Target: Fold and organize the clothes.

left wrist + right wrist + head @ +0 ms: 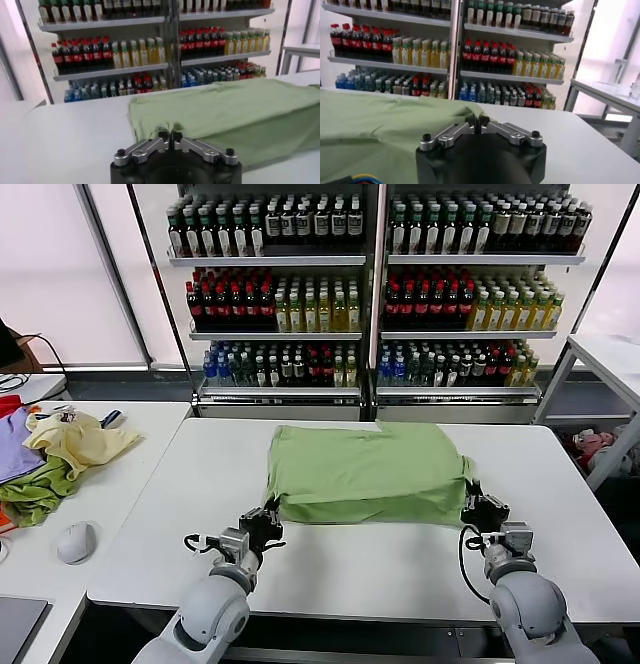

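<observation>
Next, I open my left gripper, which pinches the upper layer of the shirt above the near edge, then take the T-shirt's near corners [287,516] and pull the T-shirt closer.
The clothes, a light green T-shirt [365,474], lie folded into a rough rectangle in the middle of the white table [400,564], with no print showing. My left gripper [265,521] sits at the shirt's near left corner, and my right gripper [481,506] at its near right corner. In the left wrist view the left gripper [170,134] is shut, with puckered cloth of the T-shirt [235,112] pinched at its tips. In the right wrist view the right gripper [480,120] is shut on a raised fold of the T-shirt [370,125].
On a side table at the left lie a pale yellow garment [80,439], a darker green cloth [40,489], a purple cloth [15,456] and a mouse [75,541]. Shelves of bottles [370,284] stand behind the table. Another table [610,354] is at the far right.
</observation>
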### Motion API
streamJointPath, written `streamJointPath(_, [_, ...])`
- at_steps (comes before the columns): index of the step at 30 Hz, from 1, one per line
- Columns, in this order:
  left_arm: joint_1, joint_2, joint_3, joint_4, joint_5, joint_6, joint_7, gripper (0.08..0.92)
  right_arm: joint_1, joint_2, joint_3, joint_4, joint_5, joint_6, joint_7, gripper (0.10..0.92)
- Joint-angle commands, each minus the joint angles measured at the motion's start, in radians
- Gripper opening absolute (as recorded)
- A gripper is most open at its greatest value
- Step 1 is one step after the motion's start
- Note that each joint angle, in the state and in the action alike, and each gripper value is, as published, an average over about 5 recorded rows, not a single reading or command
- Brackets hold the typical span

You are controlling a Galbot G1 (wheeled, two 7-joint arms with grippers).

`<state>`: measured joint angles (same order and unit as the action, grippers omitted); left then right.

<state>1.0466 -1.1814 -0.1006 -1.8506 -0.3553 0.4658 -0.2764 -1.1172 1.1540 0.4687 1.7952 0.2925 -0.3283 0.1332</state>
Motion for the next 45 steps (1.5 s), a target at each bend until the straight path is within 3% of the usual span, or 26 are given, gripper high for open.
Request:
streamJointPath(1, [-0.084,-0.002,0.029,0.120,0.038,0.007,-0.001,0.098,0.076,-0.004,-0.034,-0.080,-0.027,0.003,-0.002,0.136])
streamJointPath(7, [-0.105,-0.017,0.041,0.154,0.061,0.015,-0.002,0.098,0.104,0.005,-0.053,-0.119,-0.055,-0.012,-0.018,0.145])
streamJointPath(12, [-0.093,-0.027,0.035,0.147,0.073,0.018,-0.013,0.159,0.076,0.013,-0.046,-0.106,-0.075,0.023,-0.013,0.261])
streamJointPath(24, [0.032,-0.026,-0.009,0.041,0.051,0.018,-0.034,0.503,-0.100,-0.007,0.066,0.070,-0.044,0.083,0.014,0.607])
streamJointPath(30, [-0.007,-0.041,-0.004,0.093,0.013,0.038,-0.035,0.676,-0.101,-0.016,0.096,0.043,0.012,-0.034,0.036,0.772])
streamJointPath(35, [-0.041,-0.045,-0.003,0.120,-0.006,0.040,-0.042,0.799,-0.073,-0.020,0.086,0.010,0.074,-0.147,0.041,0.820])
streamJointPath(40, [-0.056,-0.045,0.003,0.129,-0.017,0.037,-0.045,0.815,-0.042,-0.024,0.062,-0.036,0.100,-0.220,0.038,0.823])
streamJointPath(45, [-0.058,-0.045,0.007,0.137,-0.028,0.038,-0.050,0.709,-0.012,-0.026,0.039,-0.076,0.134,-0.248,0.039,0.774])
